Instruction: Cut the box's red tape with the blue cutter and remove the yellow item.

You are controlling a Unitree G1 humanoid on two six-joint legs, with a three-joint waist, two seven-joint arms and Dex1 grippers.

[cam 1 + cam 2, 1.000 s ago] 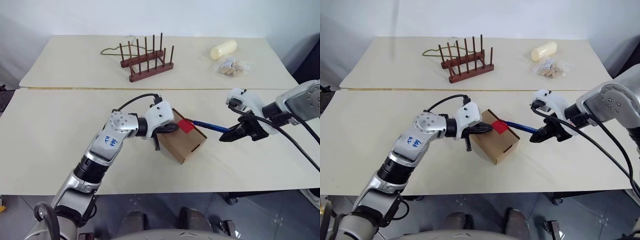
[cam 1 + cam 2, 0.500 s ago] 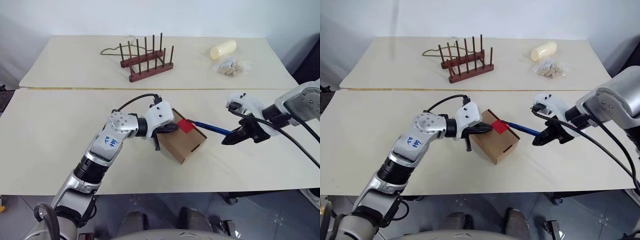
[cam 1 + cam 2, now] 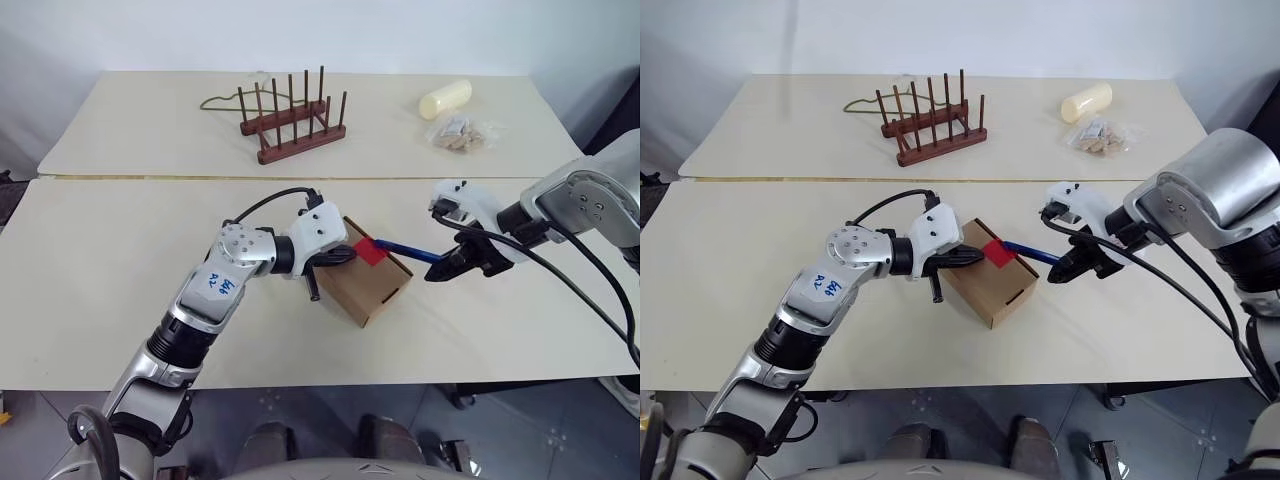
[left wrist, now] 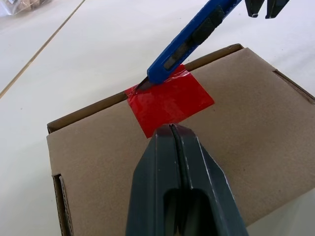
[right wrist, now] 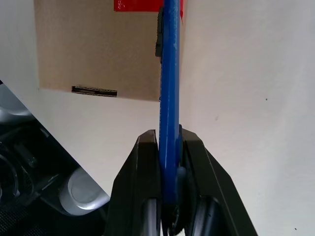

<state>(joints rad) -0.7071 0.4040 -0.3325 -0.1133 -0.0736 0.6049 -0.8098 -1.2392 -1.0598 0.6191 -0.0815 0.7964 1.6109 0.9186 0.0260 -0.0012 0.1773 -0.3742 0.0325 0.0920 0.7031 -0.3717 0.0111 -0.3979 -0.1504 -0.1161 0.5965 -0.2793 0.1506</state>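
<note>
I should release the blue cutter from my right gripper on the near table (image 3: 474, 222) in front of the clear bag, beside the box.
The brown box (image 3: 368, 290) lies on the near table, its lid closed. A square of red tape (image 4: 170, 101) sits across the lid's edge. My left gripper (image 4: 171, 130) is shut and empty, its tips resting on the lid just left of the tape. The right gripper (image 3: 442, 270) is shut on the blue cutter (image 3: 405, 248), holding it by the rear end to the right of the box. The cutter (image 4: 194, 38) slants down, and its dark tip touches the tape's far edge at the lid seam.
On the far table stand a wooden peg rack (image 3: 293, 122) with a clothes hanger (image 3: 218, 100) behind it, a pale cream cylinder (image 3: 446, 98) and a clear bag of small pieces (image 3: 465, 134). A seam (image 3: 150, 177) divides the two tables.
My right gripper has edged a little leftward toward the box with the cutter, bringing the tip further onto the tape. The left gripper and the box have stayed put.
</note>
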